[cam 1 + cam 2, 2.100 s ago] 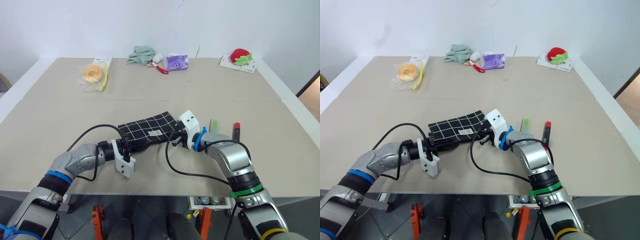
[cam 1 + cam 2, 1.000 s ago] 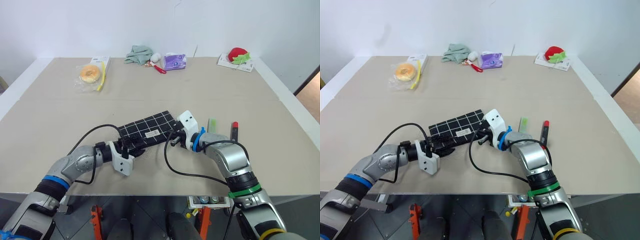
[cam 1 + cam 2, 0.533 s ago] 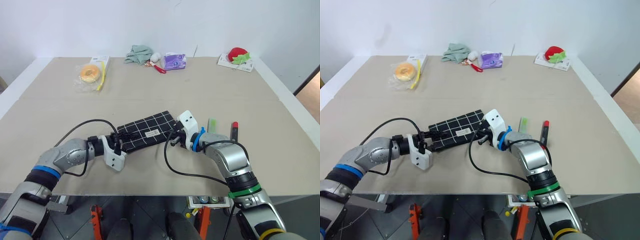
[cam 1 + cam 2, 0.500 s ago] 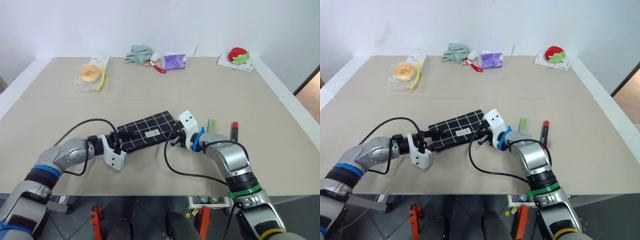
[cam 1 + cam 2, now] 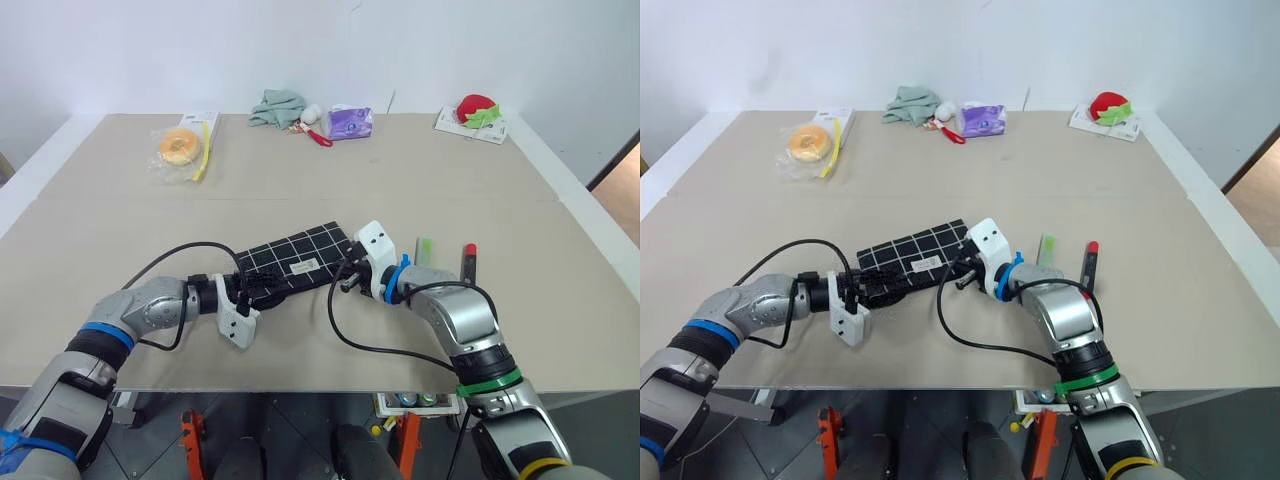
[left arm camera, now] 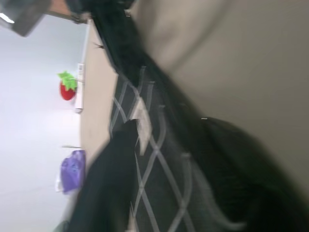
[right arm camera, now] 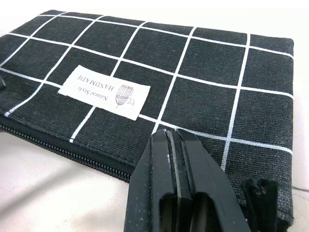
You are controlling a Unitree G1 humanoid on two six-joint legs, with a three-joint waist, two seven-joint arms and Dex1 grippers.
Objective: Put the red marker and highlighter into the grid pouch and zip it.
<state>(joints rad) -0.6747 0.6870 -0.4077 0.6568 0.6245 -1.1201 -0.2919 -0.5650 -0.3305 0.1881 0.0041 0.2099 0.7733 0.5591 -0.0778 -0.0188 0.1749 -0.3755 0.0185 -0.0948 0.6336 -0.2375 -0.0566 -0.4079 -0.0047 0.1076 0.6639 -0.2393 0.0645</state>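
Observation:
The fingers of my right gripper are shut on the grid pouch's fabric with the pull cord beside them, so they should open, take the cord [image 7: 260,195] and pull the zipper open.
The grid pouch [image 5: 300,255] lies flat near the middle of the table, black with white lines and a small white label [image 7: 104,92]. My left gripper [image 5: 256,284] is at its left near corner, open around the fabric. My right gripper [image 5: 347,279] rests shut on the pouch's right end, with the black pull cord [image 7: 260,193] lying beside its fingers [image 7: 169,159]. The zipper [image 7: 63,150] runs along the near edge. To the right of my right hand, the light-green highlighter [image 5: 427,249] and the red marker [image 5: 468,262] lie side by side on the table.
Along the far edge sit a bagged doughnut [image 5: 183,147], a green cloth [image 5: 278,108], a purple packet [image 5: 350,123] and a strawberry plush [image 5: 478,112]. The table's front edge [image 5: 300,388] runs just below both forearms.
My left gripper has shifted a little right along the pouch's near-left corner and its jaws have opened wider around it. The pouch and the right arm have stayed put.

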